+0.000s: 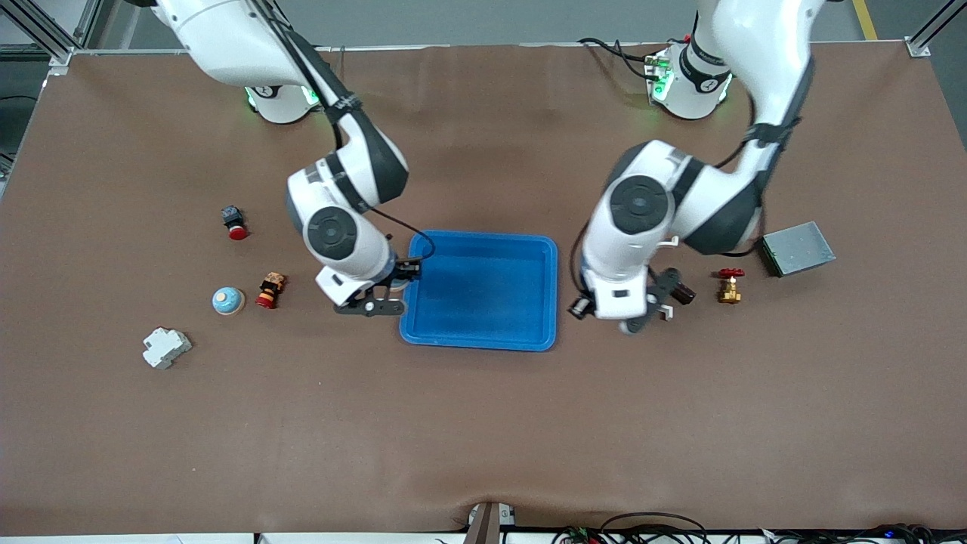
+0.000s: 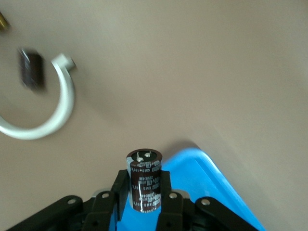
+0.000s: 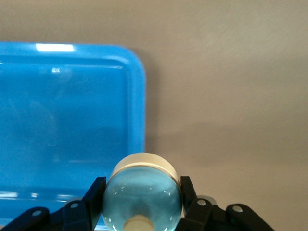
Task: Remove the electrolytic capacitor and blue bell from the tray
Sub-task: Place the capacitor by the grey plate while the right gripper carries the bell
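Note:
I should release the dark brown capacitor, now held above the blue tray's corner, on the table [image 1: 780,323] beside the brass valve, facing the grey box with my left gripper.
My left gripper [image 2: 144,185] is shut on a dark brown capacitor [image 2: 144,180], which stands upright between the fingers above a corner of the blue tray [image 2: 211,178]. In the front view this gripper [image 1: 651,304] hangs by the tray's [image 1: 483,237] edge toward the left arm's end, and the hand hides the capacitor. My right gripper [image 3: 142,192] is shut on a teal bell [image 3: 142,195] with a cream base, over the tray's [image 3: 72,120] edge. In the front view this gripper [image 1: 374,298] is at the tray's edge toward the right arm's end.
A second teal dome [image 1: 227,301], a red-yellow button [image 1: 270,291], a red switch [image 1: 234,223] and a white breaker [image 1: 166,347] lie toward the right arm's end. A dark cylinder [image 1: 684,293], a brass valve [image 1: 729,287], a grey box [image 1: 798,248] and a white ring [image 2: 48,120] lie toward the left arm's end.

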`<state>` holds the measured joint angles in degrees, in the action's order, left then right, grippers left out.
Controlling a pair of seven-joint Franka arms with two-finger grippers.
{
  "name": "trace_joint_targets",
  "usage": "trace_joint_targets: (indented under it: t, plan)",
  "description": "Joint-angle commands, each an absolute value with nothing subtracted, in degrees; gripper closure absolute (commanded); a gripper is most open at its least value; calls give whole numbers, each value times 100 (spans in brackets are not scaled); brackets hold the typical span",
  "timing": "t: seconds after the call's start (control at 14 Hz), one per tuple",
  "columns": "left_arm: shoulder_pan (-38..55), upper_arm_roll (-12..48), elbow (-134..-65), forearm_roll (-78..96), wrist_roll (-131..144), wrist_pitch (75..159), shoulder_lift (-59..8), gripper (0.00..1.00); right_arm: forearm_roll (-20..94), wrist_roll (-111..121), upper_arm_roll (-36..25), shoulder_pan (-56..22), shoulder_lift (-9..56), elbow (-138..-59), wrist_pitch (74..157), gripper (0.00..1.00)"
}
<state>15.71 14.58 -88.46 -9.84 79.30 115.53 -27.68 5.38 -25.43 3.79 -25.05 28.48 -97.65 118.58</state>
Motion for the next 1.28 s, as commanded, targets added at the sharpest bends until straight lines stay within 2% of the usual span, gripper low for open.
trace_joint_targets:
  t: [0.0,0.14,0.57,0.93,1.21]
  plan:
    - [873,1494,-9070,-574,6772,11216,-2409,100,492,-1804,431,-2164,2646,-9923,11778,88]
    - [328,1485,-9070,-387,5884,10804,-2355,100,440,-1365,431,-1917,2646,-9958,11751,88]
    - [-904,1468,-9141,-448,3950,10705,-2610,100,44,6,431,-1214,2689,-10160,11900,88]
    - [-1546,1424,-9141,-1019,2753,10959,-3058,100,35,501,431,-1019,2523,-11353,13409,88]
    - [-1897,1415,-9149,-1037,2435,11100,-3515,100,35,501,431,-1037,2549,-11689,13790,88]
